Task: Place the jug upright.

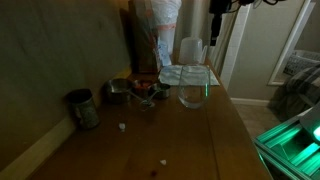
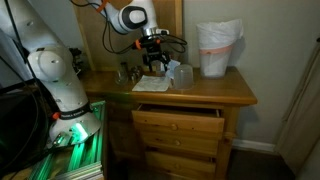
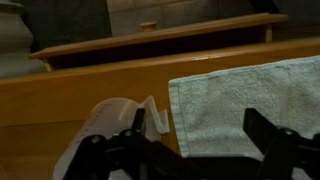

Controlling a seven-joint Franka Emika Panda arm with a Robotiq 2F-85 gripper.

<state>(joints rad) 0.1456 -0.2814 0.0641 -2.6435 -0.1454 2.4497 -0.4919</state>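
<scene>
My open gripper is high and mostly above the towel, so I will move down toward the jug and close on its handle (image 3: pixel 157 116) before setting it upright.
The jug (image 1: pixel 190 50) is a tall translucent whitish pitcher. It stands upside down at the back of the wooden top, just behind a folded pale towel (image 1: pixel 183 74). In the wrist view its base and handle (image 3: pixel 118 122) show at lower left, beside the towel (image 3: pixel 250 95). My gripper (image 1: pixel 216 28) hangs above and slightly to the side of the jug. It is open and empty (image 3: pixel 200 135), with one finger close to the handle and the towel showing between the fingers. In an exterior view the gripper (image 2: pixel 153 62) hovers over the dresser top near the jug (image 2: pixel 184 74).
A short rounded clear glass (image 1: pixel 193 93) stands in front of the towel. A dark metal cup (image 1: pixel 83 108) is near the wall, with small metal items (image 1: pixel 135 92) beside it. A white bag (image 2: pixel 220 48) stands at the back. A dresser drawer (image 2: pixel 178 114) is slightly open.
</scene>
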